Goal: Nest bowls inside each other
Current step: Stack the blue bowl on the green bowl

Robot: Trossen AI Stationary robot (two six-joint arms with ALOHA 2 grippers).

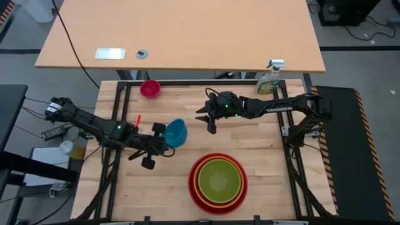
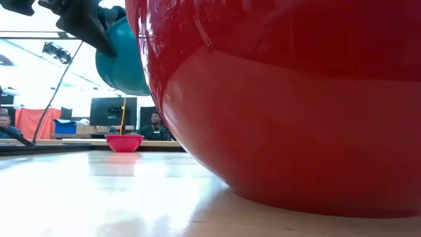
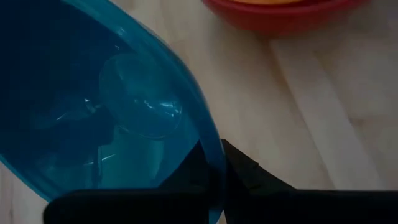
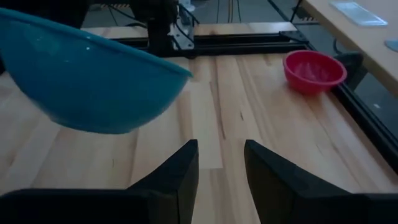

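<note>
The blue bowl, now tilted above the table's middle, will be released by my left gripper so that it sits inside the lime green bowl [image 1: 215, 180], which is nested in the orange bowl.
My left gripper [image 1: 167, 135] is shut on a blue bowl [image 1: 177, 132], which hangs tilted above the table's middle left. The low view also shows this blue bowl [image 2: 122, 62] well off the tabletop. A lime green bowl [image 1: 219, 179] sits in an orange bowl [image 1: 201, 185], and that sits in a large red bowl [image 1: 192, 187] standing on its base near the front edge. A small pink bowl [image 1: 150, 88] stands on its base at the far left. My right gripper [image 1: 209, 120] hovers open behind the stack, nothing between its fingers [image 4: 186, 165]. My left gripper holds the blue bowl by its rim [image 3: 213, 149], the wall passing between the two fingers. One finger [image 3: 186, 177] is inside the bowl and one [image 3: 249, 177] is outside. They come from the table's left, slanting down. The bowl is lifted clear and tilted.
A green spray bottle [image 1: 270, 79] stands at the far right edge of the wooden table. A black frame rail [image 1: 187, 82] runs along the far side. Bare wood [image 1: 250, 134] lies between my right gripper and the stacked bowls.
</note>
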